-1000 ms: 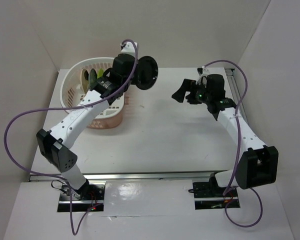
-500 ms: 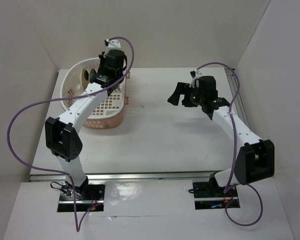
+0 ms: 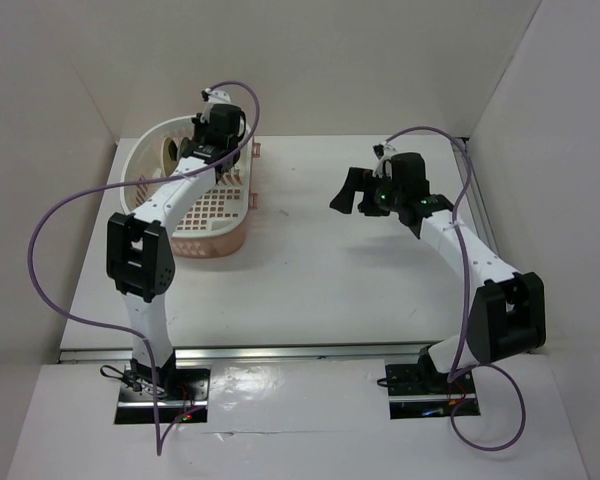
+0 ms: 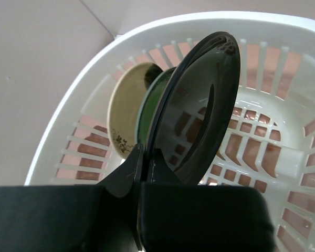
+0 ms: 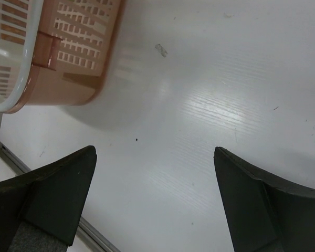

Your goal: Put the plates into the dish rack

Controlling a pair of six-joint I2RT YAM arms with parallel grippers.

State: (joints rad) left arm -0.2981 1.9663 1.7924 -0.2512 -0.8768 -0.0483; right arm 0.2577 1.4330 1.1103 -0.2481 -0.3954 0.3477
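Next, I release the black plate from my left gripper between the upright plates and the dish rack's table-side (image 3: 218, 149) (image 4: 254, 147). The black plate is held on edge inside the rack now.
My left gripper (image 4: 145, 157) is shut on the rim of the glossy black plate (image 4: 199, 110) and holds it on edge inside the pale dish rack (image 4: 68, 121). Just behind it, a dark teal plate (image 4: 148, 113) and a cream plate (image 4: 123, 110) stand upright side by side. In the top view the left gripper (image 3: 205, 140) is over the rack's far end (image 3: 132, 185), with the cream plate (image 3: 167, 152) showing beside it. My right gripper (image 3: 352, 190) is open and empty above the bare table, also in its wrist view (image 5: 155, 173). The lime green plate is out of view.
The rack's pinkish outer wall (image 5: 73, 47) lies to the left of the right gripper. White enclosure walls close in the table on the left, back and right. A metal rail runs along the near table edge (image 3: 300, 352).
My left gripper has carried the black plate leftward from beside the rack's right edge into the rack. My right gripper has shifted slightly left, still open.
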